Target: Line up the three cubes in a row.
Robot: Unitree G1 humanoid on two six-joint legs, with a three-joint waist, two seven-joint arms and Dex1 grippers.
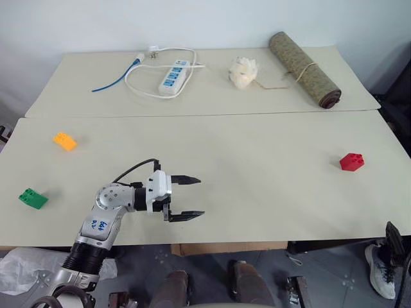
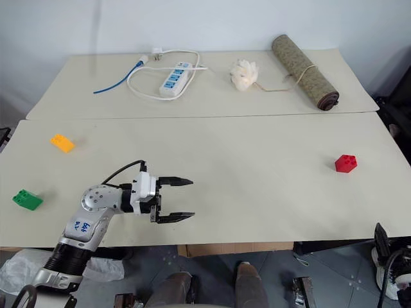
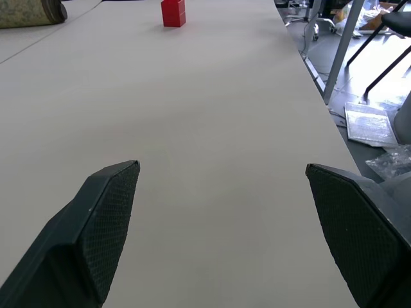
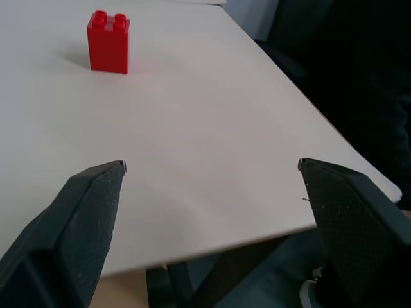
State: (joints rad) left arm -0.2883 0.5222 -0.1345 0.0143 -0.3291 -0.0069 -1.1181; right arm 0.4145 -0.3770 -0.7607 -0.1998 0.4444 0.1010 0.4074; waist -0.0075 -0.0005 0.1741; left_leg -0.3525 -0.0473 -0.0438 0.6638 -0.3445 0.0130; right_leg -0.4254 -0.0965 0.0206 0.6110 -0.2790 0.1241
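The upper sides of the red cube point(image 1: 353, 161) point(image 4: 108, 40), just below the studs on its top, will be gripped by my right gripper.
Three cubes lie far apart on the near table point(image 1: 257, 192). The orange-yellow cube point(image 1: 64, 140) is at the left, the green cube point(image 1: 32, 198) at the front left, and the red cube point(image 1: 351, 161) at the right. My left gripper point(image 1: 191, 197) hovers low over the front of the table, pointing right, open and empty. In its wrist view the red cube point(image 3: 173, 12) stands far ahead. My right gripper point(image 4: 211, 165) is open and empty at the table's front right corner, with the red cube point(image 4: 108, 42) ahead of it.
The far table point(image 1: 83, 96) holds a white power strip point(image 1: 173, 77) with cables, a crumpled white lump point(image 1: 243, 72) and a rolled mat point(image 1: 304, 69). A seam point(image 1: 192, 115) separates the two tables. Chair legs point(image 3: 347, 45) stand past the table's right edge.
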